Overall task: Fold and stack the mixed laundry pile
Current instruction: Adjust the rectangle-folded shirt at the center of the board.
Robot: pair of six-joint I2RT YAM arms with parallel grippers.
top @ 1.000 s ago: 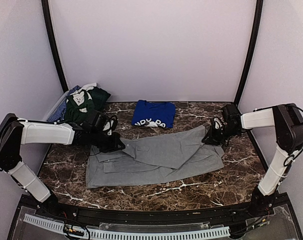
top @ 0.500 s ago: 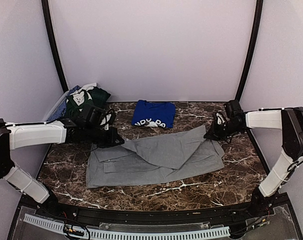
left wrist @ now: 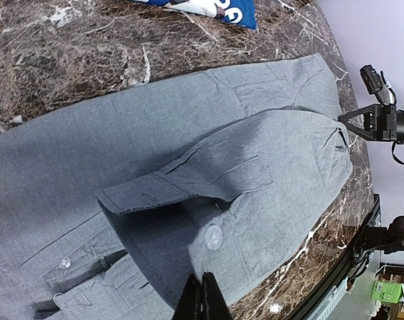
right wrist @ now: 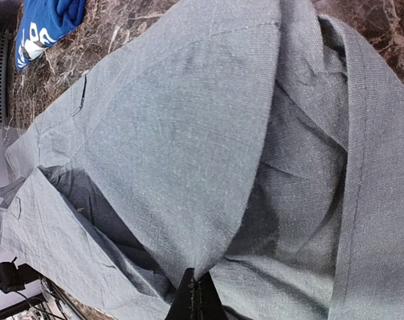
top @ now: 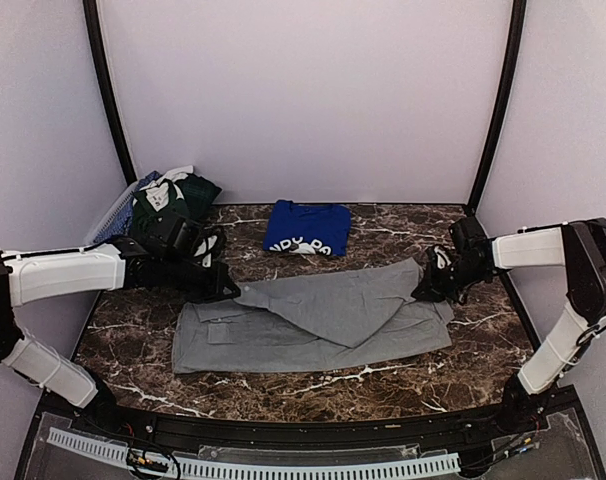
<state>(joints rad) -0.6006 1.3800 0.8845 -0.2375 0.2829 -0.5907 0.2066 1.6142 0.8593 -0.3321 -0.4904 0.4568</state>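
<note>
The robot's left gripper is pinching the grey cuff beside its button while the cuff's other flap gapes, so it should take that flap (left wrist: 143, 193) and pull the sleeve toward the far edge.
A light-grey garment (top: 313, 320) lies spread across the middle of the marble table, its upper layer folded over and pulled into a taut band between both grippers. My left gripper (top: 228, 291) is shut on the garment's left end, near a button (left wrist: 214, 237); in the wrist view its tips (left wrist: 202, 283) pinch the fabric edge. My right gripper (top: 425, 290) is shut on the right corner of the same layer, cloth pinched at its tips (right wrist: 197, 279). A folded royal-blue T-shirt (top: 306, 228) with white print lies behind. The remaining pile (top: 170, 200), dark green and patterned, sits at the back left.
A grey mesh basket (top: 110, 214) holds the pile against the left wall. Black frame posts (top: 498, 100) rise at both back corners. Bare marble (top: 283, 385) lies between the garment and the near edge.
My right gripper has shut on the garment's corner and drawn it outward to the right. The left gripper has shifted a little left, and the lifted layer now stretches flatter between them.
</note>
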